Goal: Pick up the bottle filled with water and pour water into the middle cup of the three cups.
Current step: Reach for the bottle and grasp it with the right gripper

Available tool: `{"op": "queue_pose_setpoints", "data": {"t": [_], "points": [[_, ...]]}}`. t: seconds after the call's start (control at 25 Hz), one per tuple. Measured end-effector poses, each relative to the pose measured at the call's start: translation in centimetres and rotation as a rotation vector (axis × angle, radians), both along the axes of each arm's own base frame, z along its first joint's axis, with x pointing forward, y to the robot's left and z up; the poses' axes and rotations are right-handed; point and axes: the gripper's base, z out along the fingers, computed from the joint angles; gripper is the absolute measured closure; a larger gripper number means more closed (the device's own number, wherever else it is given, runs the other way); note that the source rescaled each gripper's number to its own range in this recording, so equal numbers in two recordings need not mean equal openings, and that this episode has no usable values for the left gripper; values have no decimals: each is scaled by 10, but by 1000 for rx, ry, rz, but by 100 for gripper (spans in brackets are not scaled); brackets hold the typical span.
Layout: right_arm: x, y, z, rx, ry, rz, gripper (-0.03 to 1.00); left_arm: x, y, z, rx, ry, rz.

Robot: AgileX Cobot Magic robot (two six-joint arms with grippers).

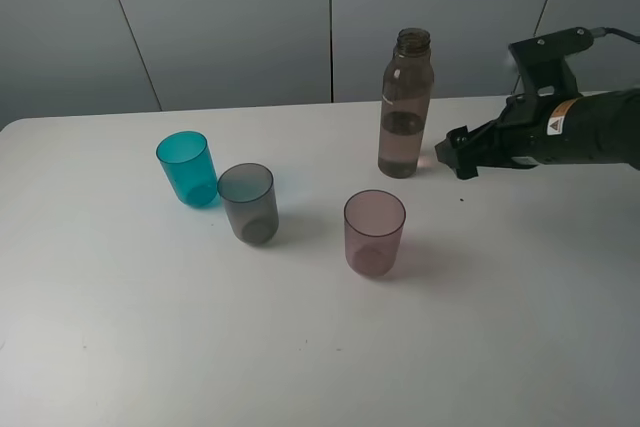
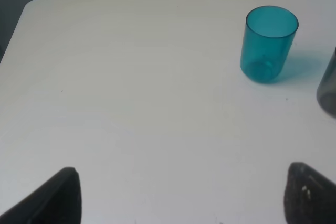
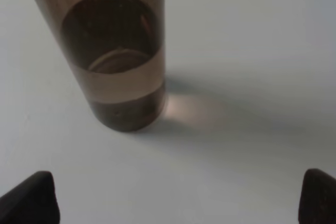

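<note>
Next, my right gripper moves to the body of the smoky-brown bottle and closes there, around the water's surface (image 1: 403, 125) (image 3: 119, 72), well below the neck of the bottle.
The smoky-brown bottle (image 1: 405, 107) stands upright and uncapped at the back of the white table (image 1: 120, 327), water filling its lower part. My right gripper (image 1: 450, 155) hovers just right of its base, open, with nothing between the jaws. In the right wrist view the bottle (image 3: 115, 51) stands a short way beyond that gripper (image 3: 176, 203), whose fingertips (image 3: 31, 198) sit wide apart. The three cups form a diagonal row: teal cup (image 1: 187, 168), grey middle cup (image 1: 248, 203), pinkish cup (image 1: 374, 233). My left gripper (image 2: 184, 203) is open over bare table, well short of the teal cup (image 2: 268, 43).
Grey wall panels (image 1: 230, 17) rise behind the table's far edge. The table's rounded far-left corner (image 2: 31, 4) shows in the left wrist view, where a sliver of the grey cup (image 2: 328, 90) also appears at the frame's edge. Bare tabletop lies in front of the cups.
</note>
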Motion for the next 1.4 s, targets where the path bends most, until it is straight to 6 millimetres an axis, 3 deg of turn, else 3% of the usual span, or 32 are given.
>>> {"op": "queue_pose_setpoints", "data": {"t": [0.28, 0.84, 1.4], "points": [[10, 10, -23, 33, -62, 91, 0, 0, 0, 0, 0, 0, 0], [20, 21, -50, 145, -168, 139, 0, 0, 0, 0, 0, 0, 0], [33, 25, -61, 144, -209, 166, 0, 0, 0, 0, 0, 0, 0]]}}
